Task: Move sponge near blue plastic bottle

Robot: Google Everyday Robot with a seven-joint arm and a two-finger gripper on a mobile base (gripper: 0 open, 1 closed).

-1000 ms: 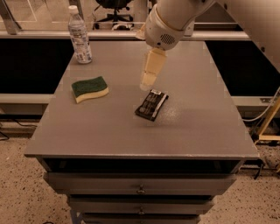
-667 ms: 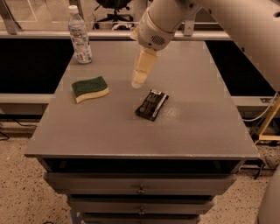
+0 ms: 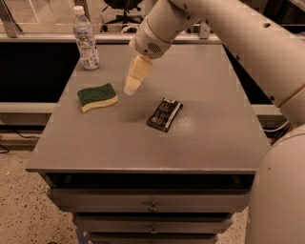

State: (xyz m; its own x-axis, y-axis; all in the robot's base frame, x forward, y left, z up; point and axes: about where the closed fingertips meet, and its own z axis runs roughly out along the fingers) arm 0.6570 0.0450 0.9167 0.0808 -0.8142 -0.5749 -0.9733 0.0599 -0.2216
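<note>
My gripper is to take hold next of the end of the sponge [image 3: 111, 96] that faces the black packet and close there.
The sponge [image 3: 97, 97], dark green on top over pale yellow foam, lies on the left part of the grey table [image 3: 200, 138]. The blue plastic bottle [image 3: 86, 38], clear with a white cap and a pale label, stands upright at the table's far left corner. My gripper [image 3: 132, 86] hangs from the white arm above the table, just right of the sponge and a little above it, not touching it. It holds nothing that shows.
A flat black rectangular packet [image 3: 164, 114] lies near the table's middle, right of the gripper. My white arm [image 3: 228, 33] reaches in from the upper right. Drawers [image 3: 152, 206] sit under the table's front edge. An office chair [image 3: 125, 10] stands behind the table.
My gripper has moved left across the table, from above the black packet to beside the sponge. The sponge, bottle and packet have not moved.
</note>
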